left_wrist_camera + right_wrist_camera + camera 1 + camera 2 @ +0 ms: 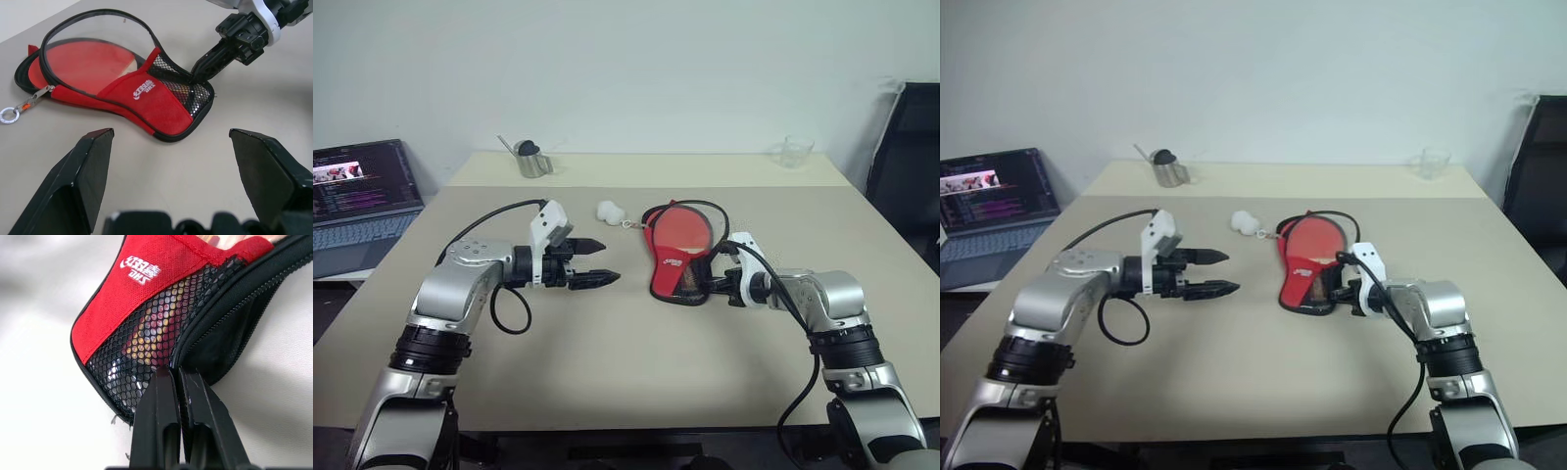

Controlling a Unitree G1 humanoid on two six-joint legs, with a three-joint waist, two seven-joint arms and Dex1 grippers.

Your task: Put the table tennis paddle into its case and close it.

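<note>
The case's flap is lifted off the paddle, so I need to open my right gripper, let the flap settle, and pinch the flap's zip edge (pixel 185 340) before I pull the case closer.
The case (pixel 674 276) lies flat in the middle of the table, black with a red panel, its zip flap lifted open. The table tennis paddle (pixel 93 58) rests inside it. Its red face shows under the flap, and its handle (pixel 146 335) shows through the black mesh. My right gripper (pixel 172 373) is shut, its tips against the zip edge at the case's narrow mesh end. To the left of the case my left gripper (pixel 604 262) hovers open, pointing at it and holding nothing. The white fluffy charm (pixel 610 211) lies on the table by the case's round end.
A metal cup (pixel 533 162) stands at the back left of the table (pixel 607 392) and a clear glass (pixel 795 152) at the back right. An open laptop (pixel 362 196) sits off the table's left side. A black chair (pixel 911 166) is at the right.
</note>
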